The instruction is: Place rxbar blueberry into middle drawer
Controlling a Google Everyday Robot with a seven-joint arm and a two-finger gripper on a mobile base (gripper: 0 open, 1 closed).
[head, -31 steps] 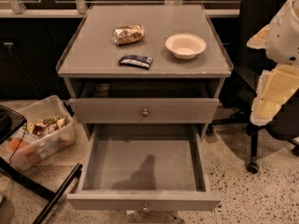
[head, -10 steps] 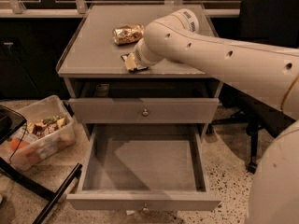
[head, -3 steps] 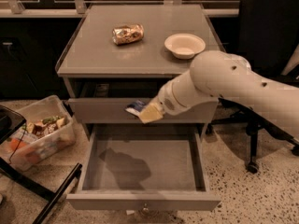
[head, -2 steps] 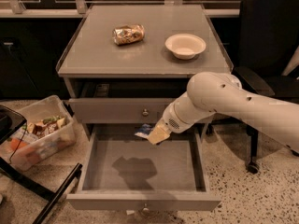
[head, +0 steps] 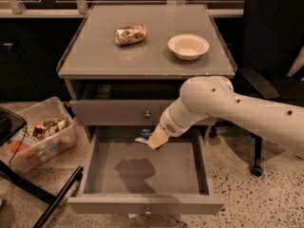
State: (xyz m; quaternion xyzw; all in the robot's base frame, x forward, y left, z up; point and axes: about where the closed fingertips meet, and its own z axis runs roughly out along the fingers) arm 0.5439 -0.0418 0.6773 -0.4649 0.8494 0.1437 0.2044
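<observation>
I will release the rxbar blueberry on the open middle drawer's bottom, around its center (head: 150, 160), next to the arm's shadow.
My gripper (head: 151, 139) is at the end of the white arm, low over the back of the open middle drawer (head: 142, 172). It is shut on the rxbar blueberry (head: 143, 136), a dark blue and white wrapper that sticks out to the left of the fingers. The bar hangs well above the drawer's tray near its back wall. The drawer is pulled far out, with its front and small knob (head: 147, 212) at the bottom of the view. The arm's shadow falls on the tray floor.
A gold-and-brown can (head: 129, 34) and a white bowl (head: 188, 45) sit on the grey cabinet top (head: 95, 56). A closed upper drawer with a knob (head: 147, 114) is above. A clear bin of snacks (head: 38, 139) stands left; a black office chair (head: 270, 46) stands right.
The gripper took the bar from the cabinet top and carried it down in front of the upper drawer. It now sits lower, over the back of the open drawer.
</observation>
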